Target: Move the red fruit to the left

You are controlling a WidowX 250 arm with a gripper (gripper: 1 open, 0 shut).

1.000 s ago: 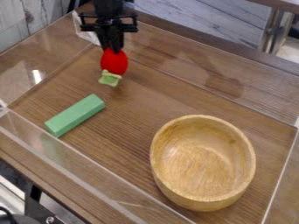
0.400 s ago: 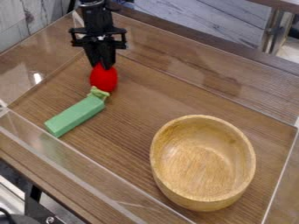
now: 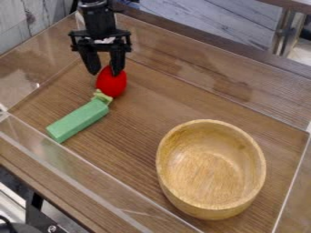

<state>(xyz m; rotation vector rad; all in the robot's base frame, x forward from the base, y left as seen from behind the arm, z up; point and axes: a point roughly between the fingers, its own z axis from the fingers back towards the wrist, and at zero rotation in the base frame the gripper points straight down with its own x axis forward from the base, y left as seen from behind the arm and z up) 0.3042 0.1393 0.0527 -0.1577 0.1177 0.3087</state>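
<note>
My fingers reach only the top end of the red fruit, so I should back away, turn my gripper and grab the red fruit's body (image 3: 112, 86) before I move it.
The red fruit (image 3: 111, 83) is a small glossy red toy with a light green cap at its lower end, resting on the wooden table just above the right end of a flat green block (image 3: 78, 119). My gripper (image 3: 104, 66) hangs right over the fruit, pointing down. Its two dark fingers stand apart, one on each side of the fruit's top, and no longer squeeze it.
A large wooden bowl (image 3: 212, 168) stands at the lower right. A clear plastic wall (image 3: 25, 136) fences the table's left and front edges. Bare wood stretches between the block and the bowl.
The gripper carried the fruit leftward and down until it rested by the green block. Its fingers then spread apart, letting go of the fruit.
</note>
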